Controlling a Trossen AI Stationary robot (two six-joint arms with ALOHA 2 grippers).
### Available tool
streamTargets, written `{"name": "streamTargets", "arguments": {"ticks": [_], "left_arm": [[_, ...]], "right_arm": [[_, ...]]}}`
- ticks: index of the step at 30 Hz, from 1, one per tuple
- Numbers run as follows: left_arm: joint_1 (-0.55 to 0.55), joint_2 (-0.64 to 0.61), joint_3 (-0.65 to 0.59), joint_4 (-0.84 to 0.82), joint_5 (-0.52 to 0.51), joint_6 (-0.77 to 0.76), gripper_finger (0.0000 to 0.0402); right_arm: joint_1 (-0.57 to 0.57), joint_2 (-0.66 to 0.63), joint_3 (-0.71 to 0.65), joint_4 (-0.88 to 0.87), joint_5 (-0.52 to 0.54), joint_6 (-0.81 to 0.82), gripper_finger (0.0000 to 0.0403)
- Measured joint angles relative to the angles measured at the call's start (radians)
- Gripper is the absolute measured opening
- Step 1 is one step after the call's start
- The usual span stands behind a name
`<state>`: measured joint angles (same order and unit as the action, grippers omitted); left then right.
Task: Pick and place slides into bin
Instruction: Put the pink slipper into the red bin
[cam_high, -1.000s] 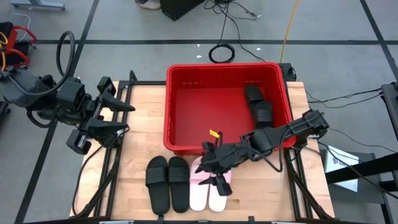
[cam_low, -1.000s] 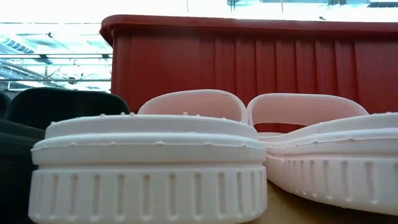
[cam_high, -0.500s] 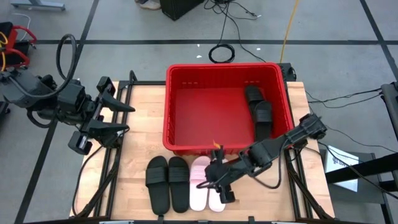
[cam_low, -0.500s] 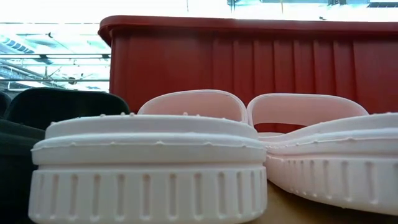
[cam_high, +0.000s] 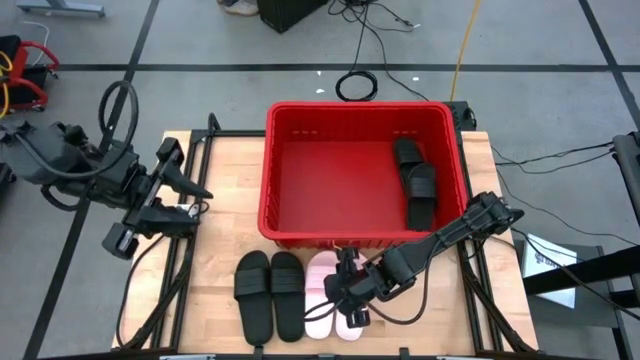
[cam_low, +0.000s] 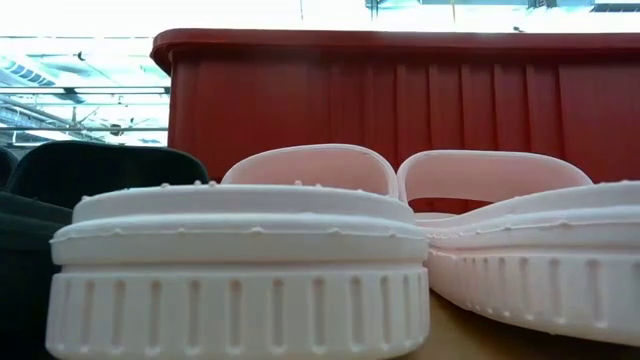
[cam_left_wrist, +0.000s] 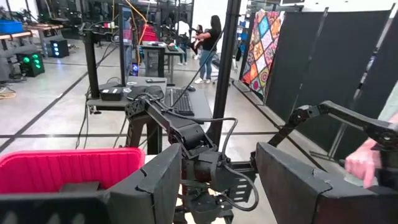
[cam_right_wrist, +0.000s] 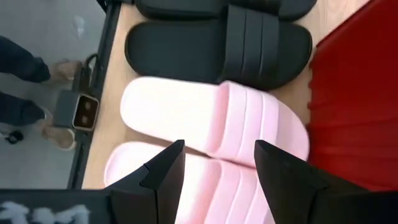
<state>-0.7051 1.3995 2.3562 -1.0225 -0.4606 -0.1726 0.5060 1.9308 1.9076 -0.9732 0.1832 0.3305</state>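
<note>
The heel-side edge of the strap (cam_high: 349, 291) (cam_right_wrist: 209, 194) on the pink slide farther from the black pair on the table will be gripped by my right gripper.
Two pale pink slides (cam_high: 322, 300) lie side by side on the table near its near edge, soles down, also close up in the low view (cam_low: 240, 270). My right gripper (cam_high: 342, 294) hangs open just above them, slanting down; its fingers (cam_right_wrist: 163, 180) frame the pink slides (cam_right_wrist: 217, 124). Two black slides (cam_high: 268, 292) lie left of the pink pair. Two more black slides (cam_high: 416, 185) lie inside the red bin (cam_high: 290, 205), at its right. My left gripper (cam_high: 192, 200) stands open and level above the table's left side.
The bin's near wall (cam_low: 400, 110) stands right behind the pink slides. Black frame rails (cam_high: 185, 270) run along the table's left and right sides. Bare wood lies left of the bin. Beyond the table, people and a hand (cam_left_wrist: 364, 165) show in the room.
My right gripper has come down from over the bin's near rim toward the table's near edge and tipped further down, ending just above the pink slides, still open. My left gripper has turned a little where it stands.
</note>
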Motion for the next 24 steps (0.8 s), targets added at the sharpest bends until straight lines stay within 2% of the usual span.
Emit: {"name": "streamTargets", "arguments": {"ticks": [8, 17, 24], "left_arm": [[-0.017, -0.021, 0.000, -0.001, -0.001, -0.005, 0.0205], [-0.018, -0.027, 0.000, -0.039, -0.011, 0.003, 0.0205], [-0.018, -0.027, 0.000, -0.039, -0.011, 0.010, 0.0205]], "right_arm": [[0.029, -0.002, -0.011, -0.126, 0.076, 0.070, 0.0183], [0.085, 0.000, -0.148, -0.048, 0.074, 0.172, 0.0183], [0.088, 0.000, -0.246, 0.025, 0.077, 0.236, 0.0183]]}}
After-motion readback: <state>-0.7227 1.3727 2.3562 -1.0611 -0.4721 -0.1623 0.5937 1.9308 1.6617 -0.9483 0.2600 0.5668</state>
